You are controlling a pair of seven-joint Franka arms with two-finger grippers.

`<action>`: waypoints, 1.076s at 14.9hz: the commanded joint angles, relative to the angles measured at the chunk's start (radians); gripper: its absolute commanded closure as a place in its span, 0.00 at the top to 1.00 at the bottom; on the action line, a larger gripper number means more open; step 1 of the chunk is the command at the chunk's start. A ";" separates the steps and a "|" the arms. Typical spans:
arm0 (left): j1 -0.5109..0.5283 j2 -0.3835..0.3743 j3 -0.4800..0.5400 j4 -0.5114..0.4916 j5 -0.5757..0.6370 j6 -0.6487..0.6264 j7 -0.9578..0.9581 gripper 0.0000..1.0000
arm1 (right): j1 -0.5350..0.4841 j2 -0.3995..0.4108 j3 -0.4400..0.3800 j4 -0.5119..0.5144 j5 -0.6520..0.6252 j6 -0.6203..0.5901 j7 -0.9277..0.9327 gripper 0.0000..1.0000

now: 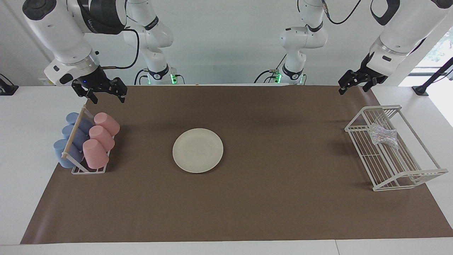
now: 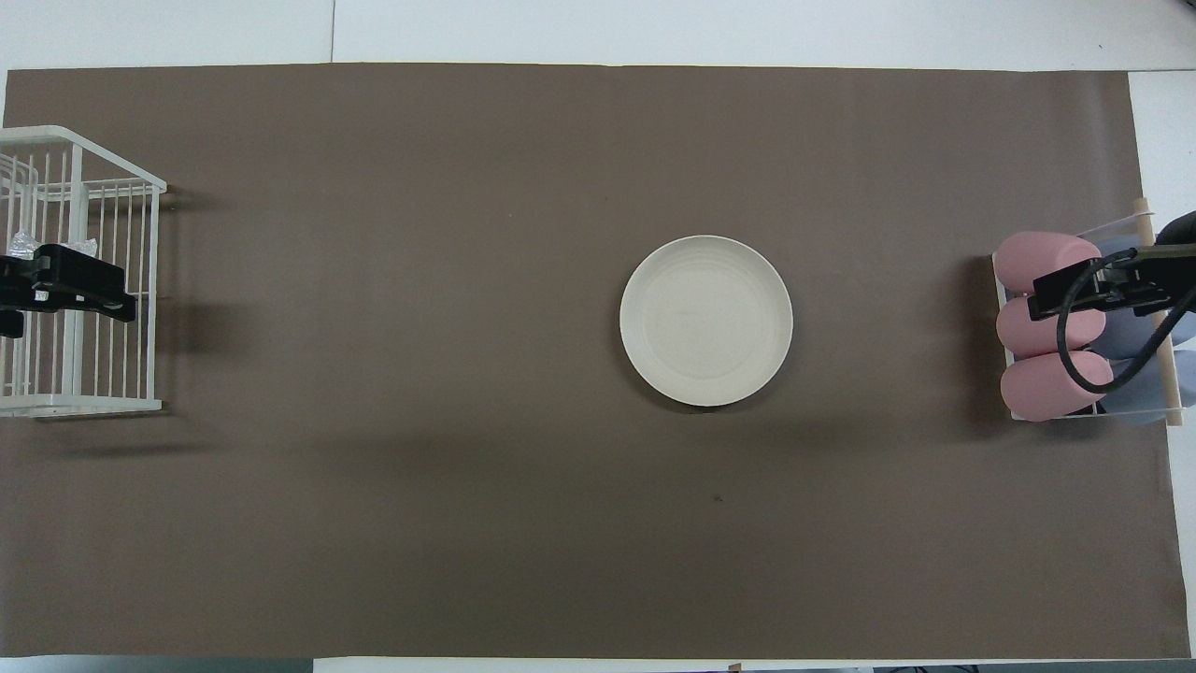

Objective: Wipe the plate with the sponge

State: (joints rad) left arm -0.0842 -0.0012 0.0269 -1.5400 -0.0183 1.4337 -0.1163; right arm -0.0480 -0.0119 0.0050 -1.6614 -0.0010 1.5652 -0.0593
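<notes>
Next, my left gripper moves down to the silvery speckled sponge (image 2: 23, 243) in the white wire basket and closes on it, because it will wipe the plate.
The cream-white plate (image 1: 198, 150) lies flat on the brown mat near the table's middle; it also shows in the overhead view (image 2: 706, 320). The silvery speckled sponge (image 1: 384, 135) lies in a white wire basket (image 1: 407, 173) at the left arm's end of the table. In the overhead view only a bit of the sponge (image 2: 23, 248) shows beside the gripper. My left gripper (image 1: 353, 89) is open and empty, raised over the basket's end nearer the robots (image 2: 70, 280). My right gripper (image 1: 109, 98) is open and empty, raised over the cup rack (image 2: 1103, 285).
A white rack (image 1: 88, 170) with a wooden bar holds three pink cups (image 1: 101, 136) and three blue cups (image 1: 72, 136) on their sides at the right arm's end. The brown mat (image 1: 247, 205) covers most of the table.
</notes>
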 commanded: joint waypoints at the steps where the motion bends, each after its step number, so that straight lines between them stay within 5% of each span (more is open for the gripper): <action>1: 0.006 0.003 -0.002 0.008 0.015 0.004 -0.005 1.00 | -0.004 -0.007 0.006 -0.001 -0.007 -0.014 0.013 1.00; 9: 0.023 -0.032 -0.002 -0.058 0.020 0.010 -0.009 1.00 | -0.004 -0.007 0.006 -0.001 -0.007 -0.014 0.013 1.00; 13: -0.002 -0.082 -0.013 -0.170 0.256 0.088 -0.006 1.00 | -0.004 -0.007 0.006 -0.001 -0.007 -0.014 0.013 1.00; 16: -0.054 -0.027 -0.015 -0.183 0.443 0.102 -0.016 1.00 | -0.004 -0.007 0.006 -0.001 -0.007 -0.014 0.013 1.00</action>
State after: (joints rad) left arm -0.0990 -0.0357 0.0081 -1.6777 0.3256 1.4991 -0.1183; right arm -0.0480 -0.0119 0.0050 -1.6614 -0.0010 1.5652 -0.0593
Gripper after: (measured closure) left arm 0.000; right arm 0.000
